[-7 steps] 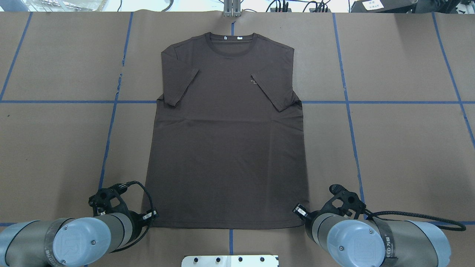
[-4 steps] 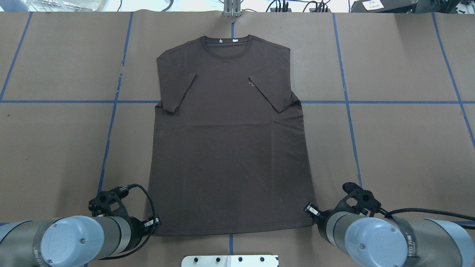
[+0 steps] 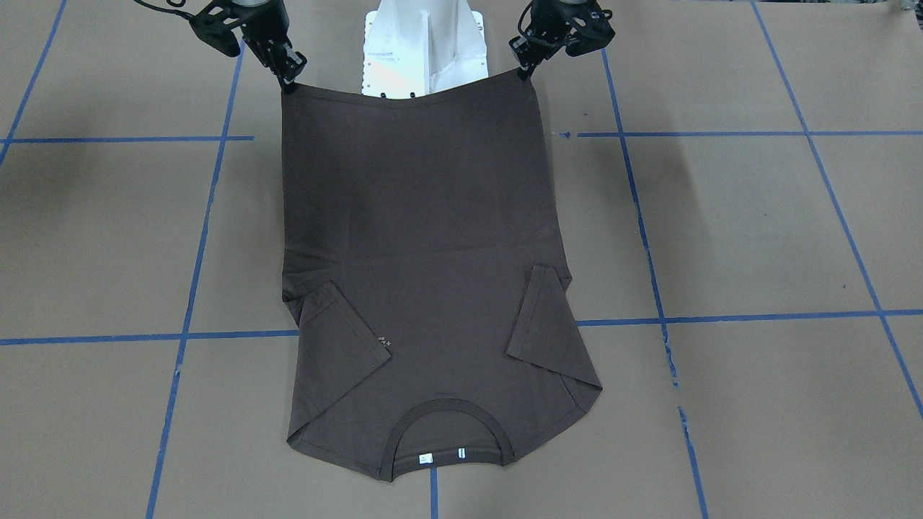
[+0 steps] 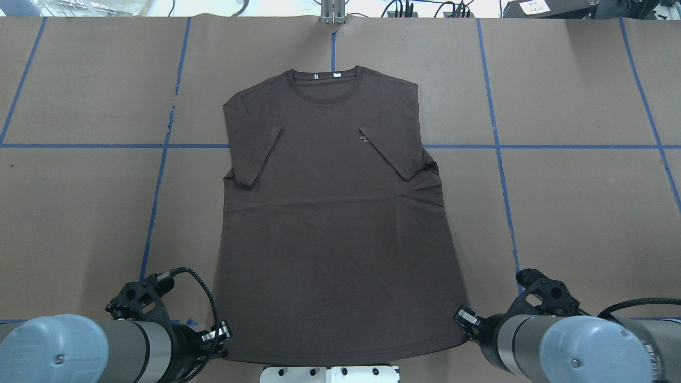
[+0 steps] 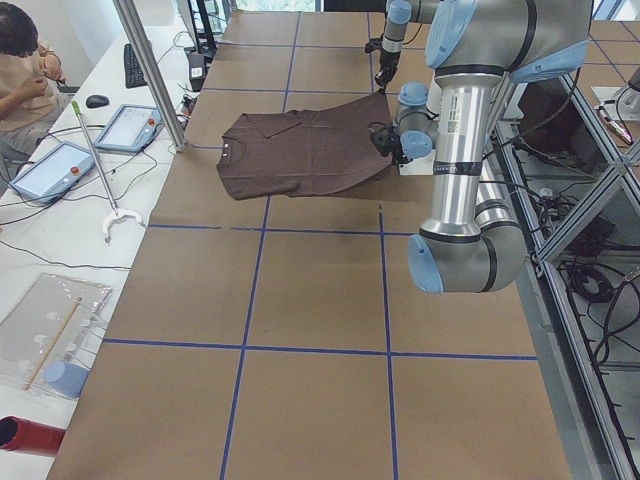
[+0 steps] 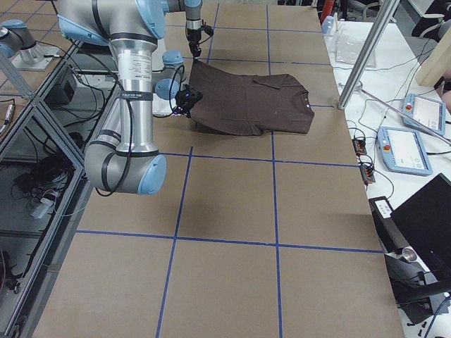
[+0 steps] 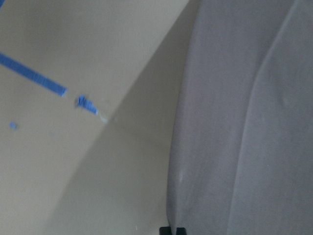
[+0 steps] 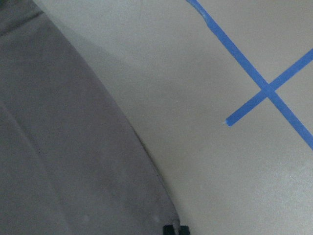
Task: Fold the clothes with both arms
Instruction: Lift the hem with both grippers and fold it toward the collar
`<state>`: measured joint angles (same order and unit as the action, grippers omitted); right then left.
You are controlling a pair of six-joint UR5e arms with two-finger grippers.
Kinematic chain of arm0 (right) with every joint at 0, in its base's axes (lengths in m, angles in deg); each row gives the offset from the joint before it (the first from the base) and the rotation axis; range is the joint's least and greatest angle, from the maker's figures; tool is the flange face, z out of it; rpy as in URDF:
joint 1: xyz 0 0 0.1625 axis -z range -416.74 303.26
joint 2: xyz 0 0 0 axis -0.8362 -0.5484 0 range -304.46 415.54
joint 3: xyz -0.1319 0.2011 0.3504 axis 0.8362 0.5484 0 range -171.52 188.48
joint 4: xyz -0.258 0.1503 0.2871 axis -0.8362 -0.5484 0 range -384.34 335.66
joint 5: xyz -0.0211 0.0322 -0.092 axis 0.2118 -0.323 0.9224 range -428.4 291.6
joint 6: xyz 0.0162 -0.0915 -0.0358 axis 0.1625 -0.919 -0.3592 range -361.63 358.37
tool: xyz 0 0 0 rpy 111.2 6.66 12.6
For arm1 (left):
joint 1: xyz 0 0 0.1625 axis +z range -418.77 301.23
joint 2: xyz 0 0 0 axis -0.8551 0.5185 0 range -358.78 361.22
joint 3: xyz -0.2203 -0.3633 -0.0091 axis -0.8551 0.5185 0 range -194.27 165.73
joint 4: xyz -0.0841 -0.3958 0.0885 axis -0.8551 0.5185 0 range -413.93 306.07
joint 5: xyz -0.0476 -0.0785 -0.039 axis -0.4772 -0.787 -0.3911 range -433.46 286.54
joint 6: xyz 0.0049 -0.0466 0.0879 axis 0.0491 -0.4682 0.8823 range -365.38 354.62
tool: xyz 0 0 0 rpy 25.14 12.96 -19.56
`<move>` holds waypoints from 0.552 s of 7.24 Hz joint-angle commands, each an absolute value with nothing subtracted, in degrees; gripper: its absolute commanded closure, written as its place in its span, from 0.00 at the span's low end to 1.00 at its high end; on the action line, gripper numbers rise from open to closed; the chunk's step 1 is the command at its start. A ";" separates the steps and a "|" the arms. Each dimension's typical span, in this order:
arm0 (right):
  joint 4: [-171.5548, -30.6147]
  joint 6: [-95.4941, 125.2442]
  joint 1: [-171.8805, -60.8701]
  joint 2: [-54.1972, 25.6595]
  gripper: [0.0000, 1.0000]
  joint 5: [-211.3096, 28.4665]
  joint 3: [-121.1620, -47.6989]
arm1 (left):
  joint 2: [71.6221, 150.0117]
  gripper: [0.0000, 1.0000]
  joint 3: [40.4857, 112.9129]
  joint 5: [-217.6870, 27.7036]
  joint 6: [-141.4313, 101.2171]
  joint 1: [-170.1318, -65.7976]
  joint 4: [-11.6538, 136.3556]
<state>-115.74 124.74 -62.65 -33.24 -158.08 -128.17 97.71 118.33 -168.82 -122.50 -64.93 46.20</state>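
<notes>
Next, I release the hem corner with my left gripper at the shoulder end of the folded sleeve (image 3: 590, 367) on its own side.
The dark brown T-shirt (image 4: 335, 239) lies front up, both sleeves folded onto the chest, with its collar (image 4: 323, 85) and white neck tags (image 4: 325, 76) at the far end. My left gripper (image 4: 222, 348) is shut on the hem's left corner. In the front-facing view the left gripper (image 3: 528, 70) is on the right. My right gripper (image 4: 469, 331) is shut on the hem's right corner and shows on the left in the front-facing view (image 3: 288, 81). The hem is raised off the table and stretched between them; the upper half of the shirt (image 3: 433, 346) rests on the table. Both wrist views show shirt cloth (image 7: 244, 122) (image 8: 58, 147) hanging from the jaws.
The brown table cover carries blue tape lines (image 4: 159, 175). The white pedestal base (image 3: 425, 50) stands just behind the raised hem. A metal post (image 5: 150, 70), tablets (image 5: 130, 125) and a seated person (image 5: 20, 60) are at the far side.
Both grippers have drawn back toward the robot base and spread a little apart, still holding the hem. The shirt has slid toward the robot; its collar is further from the far edge.
</notes>
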 commanded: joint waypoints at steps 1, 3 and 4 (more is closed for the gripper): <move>-117.15 122.49 -68.83 -29.57 1.00 -158.93 -128.13 | 98.34 1.00 119.16 -169.09 -119.75 -65.61 45.30; -117.24 113.28 -80.32 -19.30 1.00 -162.15 -118.41 | 102.36 1.00 114.69 -169.17 -109.65 -76.99 45.39; -117.24 107.42 -86.82 -14.91 1.00 -166.79 -112.52 | 105.43 1.00 110.40 -169.43 -104.66 -82.18 45.65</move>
<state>-117.20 113.41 -79.38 -20.25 -162.50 -119.11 102.29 114.53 -169.19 -110.23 -76.02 45.45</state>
